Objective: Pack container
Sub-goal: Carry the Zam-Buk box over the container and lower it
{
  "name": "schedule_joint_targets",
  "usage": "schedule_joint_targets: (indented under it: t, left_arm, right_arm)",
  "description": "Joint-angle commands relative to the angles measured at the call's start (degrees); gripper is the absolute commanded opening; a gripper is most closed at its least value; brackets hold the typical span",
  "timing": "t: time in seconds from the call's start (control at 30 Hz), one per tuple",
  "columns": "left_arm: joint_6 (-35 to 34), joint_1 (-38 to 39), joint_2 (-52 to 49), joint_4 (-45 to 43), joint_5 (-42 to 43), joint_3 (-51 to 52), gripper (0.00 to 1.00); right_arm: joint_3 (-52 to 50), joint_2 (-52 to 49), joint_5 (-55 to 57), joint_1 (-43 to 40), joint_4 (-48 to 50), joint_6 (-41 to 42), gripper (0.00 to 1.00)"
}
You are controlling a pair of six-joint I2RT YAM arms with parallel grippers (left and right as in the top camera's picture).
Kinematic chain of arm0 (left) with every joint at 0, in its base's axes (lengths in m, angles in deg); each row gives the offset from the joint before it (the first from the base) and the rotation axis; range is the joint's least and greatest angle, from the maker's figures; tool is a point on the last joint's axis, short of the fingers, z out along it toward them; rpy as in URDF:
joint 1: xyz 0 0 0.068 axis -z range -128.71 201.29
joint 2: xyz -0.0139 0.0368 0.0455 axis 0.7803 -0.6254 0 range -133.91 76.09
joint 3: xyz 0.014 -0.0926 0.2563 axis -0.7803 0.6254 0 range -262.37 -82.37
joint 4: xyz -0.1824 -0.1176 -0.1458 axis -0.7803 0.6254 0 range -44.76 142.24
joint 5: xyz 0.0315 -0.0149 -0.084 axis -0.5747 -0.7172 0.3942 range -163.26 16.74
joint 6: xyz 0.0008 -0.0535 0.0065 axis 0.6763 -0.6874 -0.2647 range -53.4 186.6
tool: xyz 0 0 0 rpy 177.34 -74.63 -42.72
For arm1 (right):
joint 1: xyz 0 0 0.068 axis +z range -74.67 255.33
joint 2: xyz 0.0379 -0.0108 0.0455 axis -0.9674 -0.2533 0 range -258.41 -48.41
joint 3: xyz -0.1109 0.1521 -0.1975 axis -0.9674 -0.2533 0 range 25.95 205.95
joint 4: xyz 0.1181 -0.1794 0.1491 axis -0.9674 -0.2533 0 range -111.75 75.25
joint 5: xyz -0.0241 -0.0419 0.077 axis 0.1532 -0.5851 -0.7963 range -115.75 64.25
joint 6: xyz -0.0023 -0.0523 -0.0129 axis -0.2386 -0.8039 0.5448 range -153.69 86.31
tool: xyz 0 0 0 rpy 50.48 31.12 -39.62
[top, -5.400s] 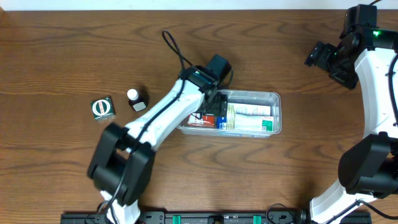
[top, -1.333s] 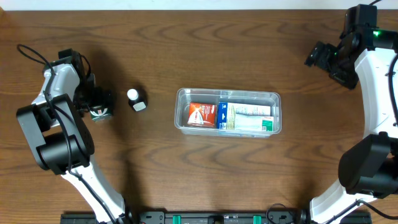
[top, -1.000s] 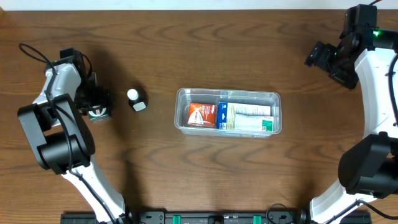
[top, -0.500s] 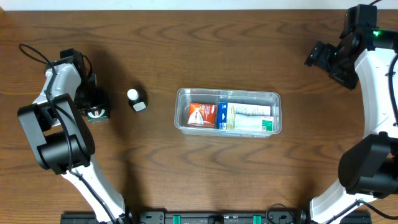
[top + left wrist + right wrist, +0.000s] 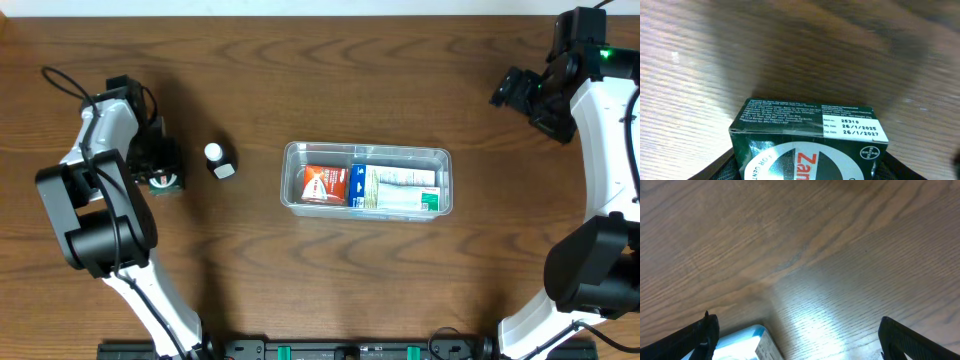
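Next, I let go of the dark green box with my left gripper on top of the red box in the container (image 5: 328, 182).
The container (image 5: 443, 153), a clear shallow tray, lies mid-table holding a red box (image 5: 324, 185) and blue, white and green boxes (image 5: 400, 188). At the far left my left gripper (image 5: 158, 168) is shut on a dark green box (image 5: 166, 183) that is lifted just off the table. In the left wrist view the green box (image 5: 805, 130) fills the gap, and the black fingers (image 5: 722, 167) press on both of its sides. My right gripper (image 5: 515, 90) hangs open at the far right, off the table surface. In the right wrist view its jaws (image 5: 800, 345) stand wide, with a corner of the container (image 5: 747, 342) below.
A small dark bottle with a white cap (image 5: 218, 160) stands between the green box and the container. The left arm's black cable (image 5: 70, 85) loops beside it. Bare wood table (image 5: 350, 270) lies in front of the container.
My left gripper has closed onto the green box, after moving far left from the container. The right arm and the container have not moved.
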Motion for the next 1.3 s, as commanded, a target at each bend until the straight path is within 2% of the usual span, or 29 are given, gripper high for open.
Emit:
schedule_joint_targets:
  t: [0.0, 0.37, 0.6, 0.83, 1.27]
  left_arm:
    - [-0.70, 1.07, 3.19, 0.46, 0.85, -2.69, 0.59]
    - [-6.12, 4.79, 15.93, 0.52, 1.33, -2.80, 0.59]
    - [-7.06, 9.42, 24.50, 0.48, 8.26, -2.80, 0.60]
    - [-10.36, 19.71, 29.49, 0.46, 10.23, -2.80, 0.59]
    - [-21.14, 39.30, 28.98, 0.48, 8.07, -2.64, 0.59]
  right_arm:
    - [1.05, 0.81, 0.37, -0.13, -0.04, 0.46, 0.99]
    - [1.05, 0.81, 0.37, -0.13, -0.04, 0.46, 0.99]
    - [1.05, 0.81, 0.39, -0.13, -0.04, 0.46, 0.99]
    - [1.03, 0.81, 0.39, -0.13, -0.04, 0.46, 0.99]
    - [1.05, 0.81, 0.37, -0.13, -0.02, 0.46, 0.99]
